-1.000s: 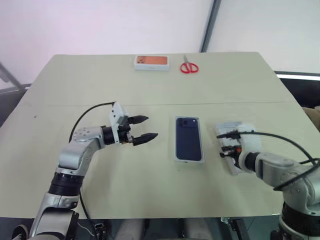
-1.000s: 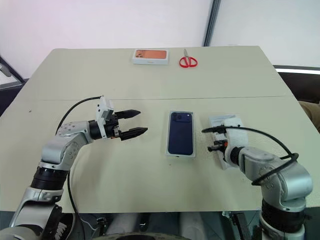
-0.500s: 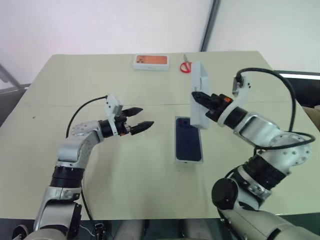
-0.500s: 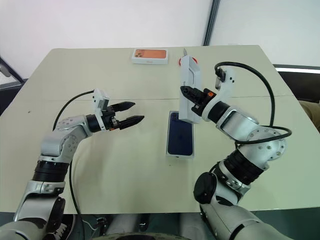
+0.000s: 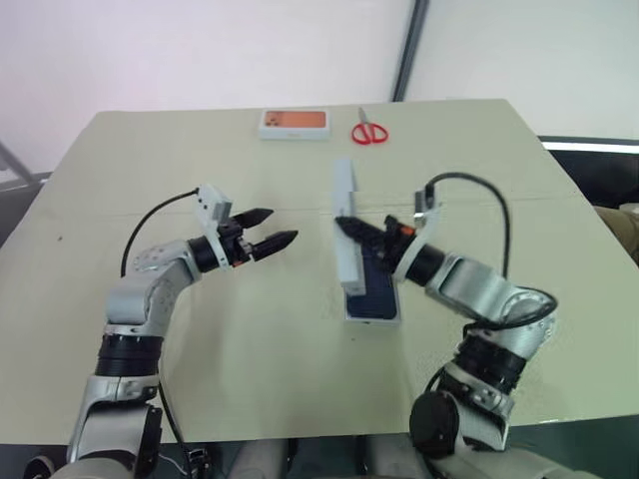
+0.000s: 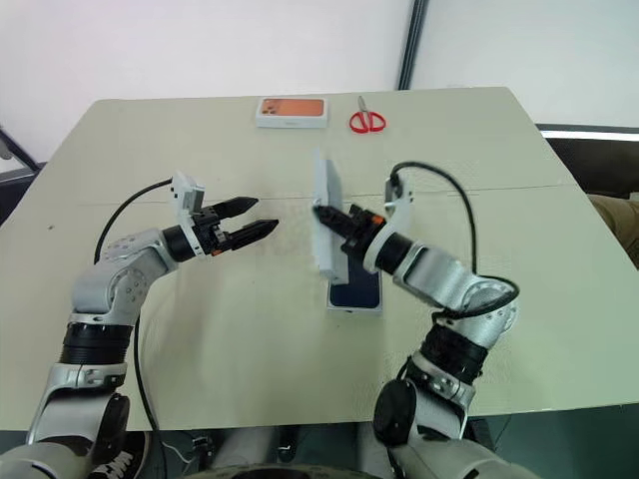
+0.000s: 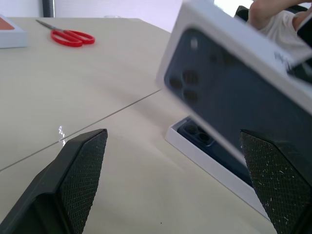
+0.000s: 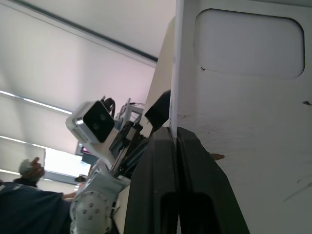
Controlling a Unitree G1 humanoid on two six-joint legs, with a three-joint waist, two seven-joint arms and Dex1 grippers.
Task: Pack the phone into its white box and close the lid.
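I will release the lid from my right gripper, upright on its long edge beside the dark navy phone in the shallow white box (image 5: 368,272), and it will then come down flat over the phone.
The dark navy phone (image 5: 377,289) lies in the shallow white box (image 6: 351,309) at the table's middle. Above the box's left side the lid (image 5: 344,228) stands on edge, and my right gripper (image 6: 325,214) is shut on one of its walls. In the right wrist view the fingers (image 8: 161,161) pinch that wall, and the lid's hollow inside (image 8: 253,107) shows a rounded-rectangle outline. My left gripper (image 5: 274,239) hovers open to the left of the lid, pointing at it. The left wrist view shows the lid's dark outer face (image 7: 234,92) over the boxed phone (image 7: 200,137).
An orange-faced white box (image 5: 294,122) and red scissors (image 5: 368,133) lie at the table's far edge. A seam (image 6: 519,190) crosses the tabletop (image 5: 250,349). A person (image 8: 29,170) shows in the background of the right wrist view.
My right gripper lifted the lid off the table on the right, turned it on edge and carried it left, over the phone. The left gripper has barely moved and stays open.
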